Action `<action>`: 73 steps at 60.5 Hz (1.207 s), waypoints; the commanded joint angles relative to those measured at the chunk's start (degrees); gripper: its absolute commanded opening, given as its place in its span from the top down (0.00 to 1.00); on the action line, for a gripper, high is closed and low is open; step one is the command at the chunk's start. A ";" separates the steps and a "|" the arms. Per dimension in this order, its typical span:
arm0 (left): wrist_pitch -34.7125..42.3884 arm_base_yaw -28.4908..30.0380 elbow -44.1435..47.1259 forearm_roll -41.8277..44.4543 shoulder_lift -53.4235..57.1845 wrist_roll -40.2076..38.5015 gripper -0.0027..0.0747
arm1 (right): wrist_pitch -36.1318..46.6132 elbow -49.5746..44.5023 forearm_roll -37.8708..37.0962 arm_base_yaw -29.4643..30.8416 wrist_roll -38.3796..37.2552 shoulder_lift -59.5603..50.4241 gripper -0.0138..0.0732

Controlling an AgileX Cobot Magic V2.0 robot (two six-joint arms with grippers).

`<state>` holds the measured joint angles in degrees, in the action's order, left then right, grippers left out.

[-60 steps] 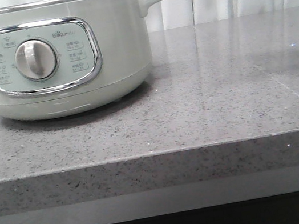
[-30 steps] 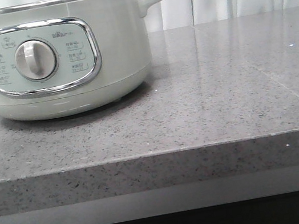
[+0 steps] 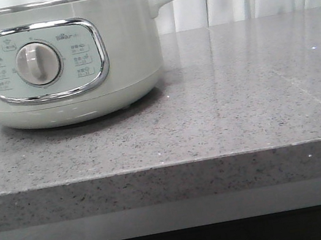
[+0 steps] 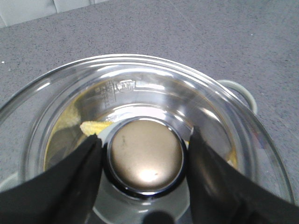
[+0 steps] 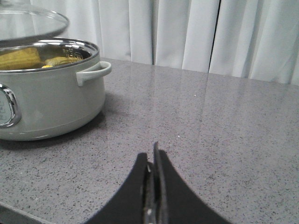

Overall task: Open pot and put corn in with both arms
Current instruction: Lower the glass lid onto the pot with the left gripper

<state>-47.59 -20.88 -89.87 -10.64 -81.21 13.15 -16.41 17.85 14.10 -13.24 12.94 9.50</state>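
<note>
My left gripper will release the glass lid on the open rim of the pale grey-green pot (image 3: 48, 2) (image 4: 141, 156), above the corn. The lid now hangs just above that rim.
The pale grey-green pot (image 3: 123, 52) stands at the left of the grey counter, its dial panel (image 3: 38, 62) facing me. In the right wrist view the pot (image 5: 51, 102) is open, and the glass lid (image 5: 28, 21) hangs just above its rim. Yellow corn (image 5: 21, 57) lies inside. My left gripper (image 4: 145, 138) is shut on the lid's round metal knob (image 4: 145, 158). Through the glass lid (image 4: 154, 79) I see corn (image 4: 93, 127) in the pot. My right gripper (image 5: 152, 156) is shut and empty, low over the counter to the right of the pot. Neither gripper shows in the front view.
The speckled grey countertop (image 5: 210, 130) stretches to the right of the pot. Its front edge (image 3: 168, 165) runs across the front view. White curtains (image 5: 187, 32) hang behind. The pot's side handle (image 5: 96, 72) sticks out toward the right.
</note>
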 commanded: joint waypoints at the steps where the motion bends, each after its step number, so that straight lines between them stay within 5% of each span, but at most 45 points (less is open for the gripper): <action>1: 7.85 -0.29 -5.59 -2.32 -1.78 0.19 0.65 | 4.98 1.51 0.17 0.25 0.43 0.46 0.92; 73: 6.72 -0.67 -7.04 -4.75 -8.86 0.19 0.65 | 4.98 1.51 0.17 0.25 0.43 0.46 0.92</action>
<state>-46.63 -21.02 -95.17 -13.61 -92.35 13.20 -16.26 17.72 14.10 -13.24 12.94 9.50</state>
